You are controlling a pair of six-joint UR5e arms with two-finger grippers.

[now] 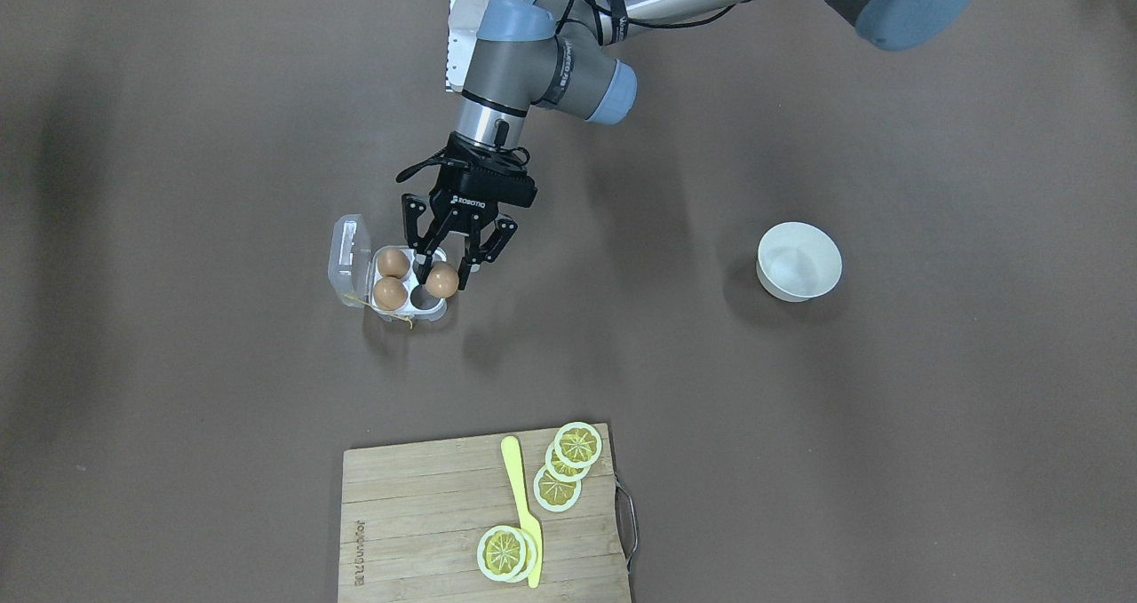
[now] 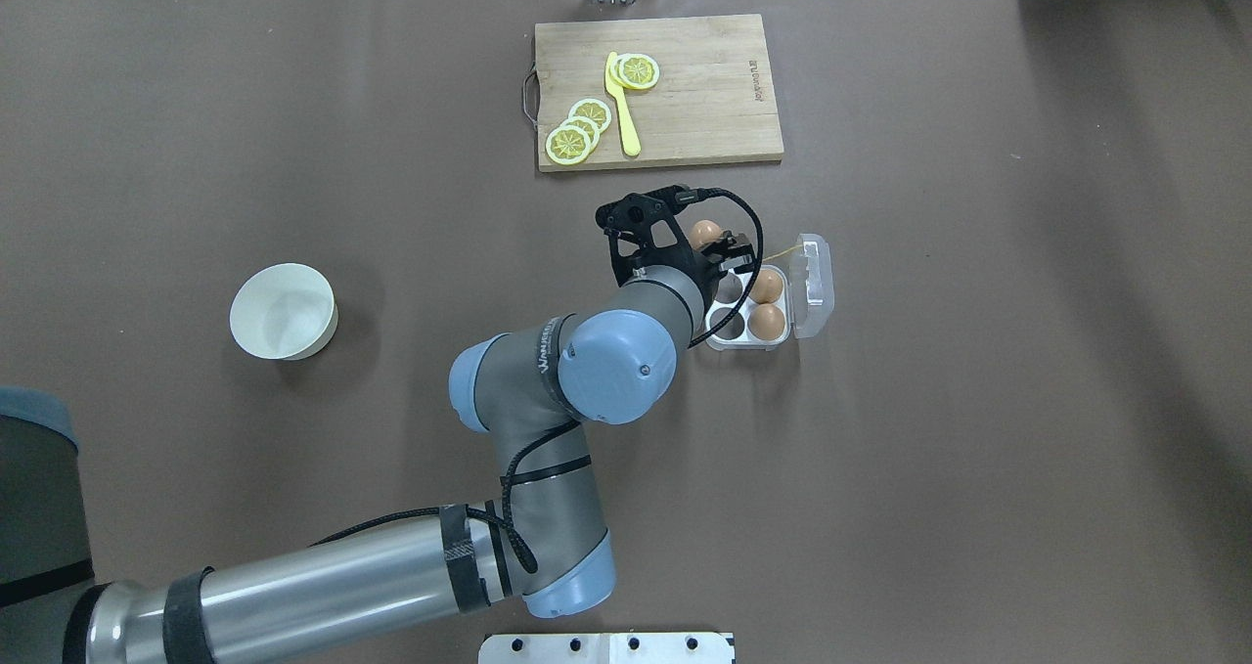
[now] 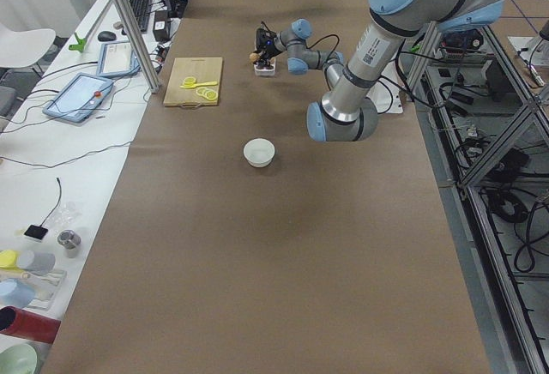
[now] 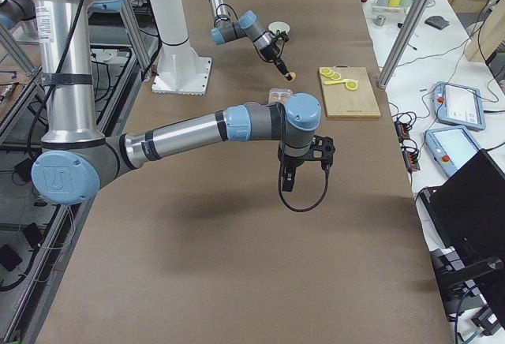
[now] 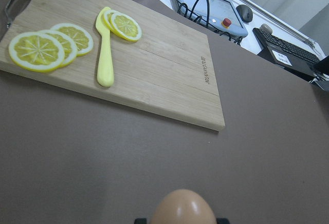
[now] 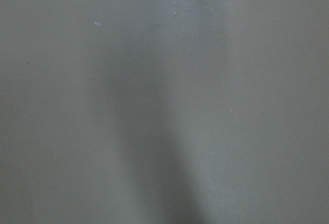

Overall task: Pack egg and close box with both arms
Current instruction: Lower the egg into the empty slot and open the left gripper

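Note:
My left gripper needs to set the brown egg free so that I leave it in the box's empty cell farther from the cutting board (image 1: pixel 426 263).
My left gripper (image 1: pixel 442 273) is shut on a brown egg (image 1: pixel 441 281) and holds it in the air over the side of the box with the two empty cells. The clear box (image 1: pixel 433 311) lies on the table with its lid (image 1: pixel 351 257) open. Two more eggs (image 1: pixel 392 263) (image 1: pixel 389 293) sit in the cells next to the lid. In the overhead view the held egg (image 2: pixel 706 233) shows just beyond the box's (image 2: pixel 740 342) far left corner. The left wrist view shows the egg (image 5: pixel 183 209) at its bottom edge. My right gripper (image 4: pixel 288 177) shows only in the exterior right view, so I cannot tell if it is open or shut.
A round white bowl (image 2: pixel 284 311) stands far to the left of the box. A wooden cutting board (image 2: pixel 704 107) with lemon slices (image 2: pixel 570 143) and a yellow knife (image 2: pixel 622 107) lies beyond the box. The right wrist view shows only blurred brown table.

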